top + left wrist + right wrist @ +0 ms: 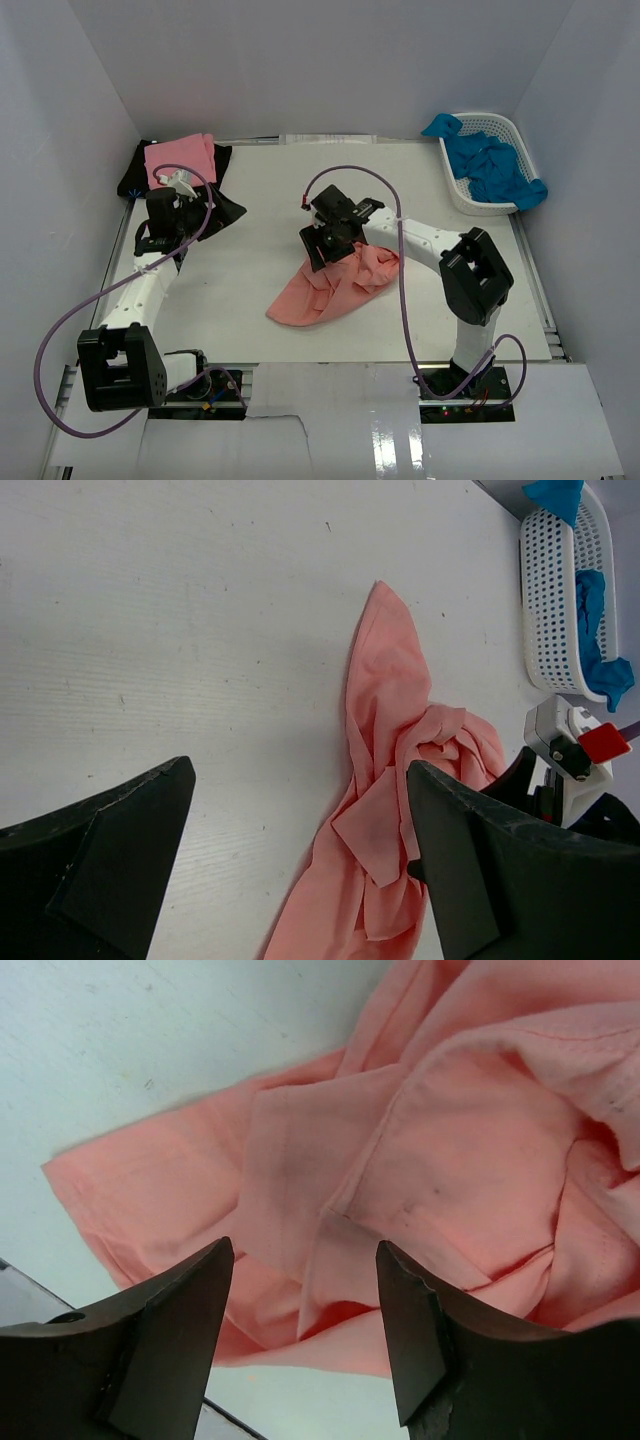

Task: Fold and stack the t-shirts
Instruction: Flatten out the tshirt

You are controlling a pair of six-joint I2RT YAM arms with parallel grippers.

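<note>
The salmon-coral t-shirt lies bunched with a stitched edge folded across its middle. Next, my right gripper pinches that edge's corner point(338, 1210) and pulls it toward my right arm's base.
A crumpled salmon-coral t-shirt point(335, 285) point(385, 780) point(440, 1150) lies mid-table. My right gripper point(325, 245) point(305, 1250) hovers over its upper left part, jaws apart with wrinkled cloth beneath them and nothing pinched. My left gripper point(215, 208) point(300, 770) stands wide open and empty at the back left, above bare table, aimed toward the salmon shirt. Behind it, a lighter pink t-shirt point(180, 158) rests on a black t-shirt point(135, 175). Bright blue t-shirts point(495, 165) point(590, 610) fill the basket.
A white lattice basket point(500, 125) point(555, 600) sits at the back right corner. White walls enclose the table on three sides. Purple cables loop off both arms. The table's near edge runs just below the salmon shirt in the right wrist view.
</note>
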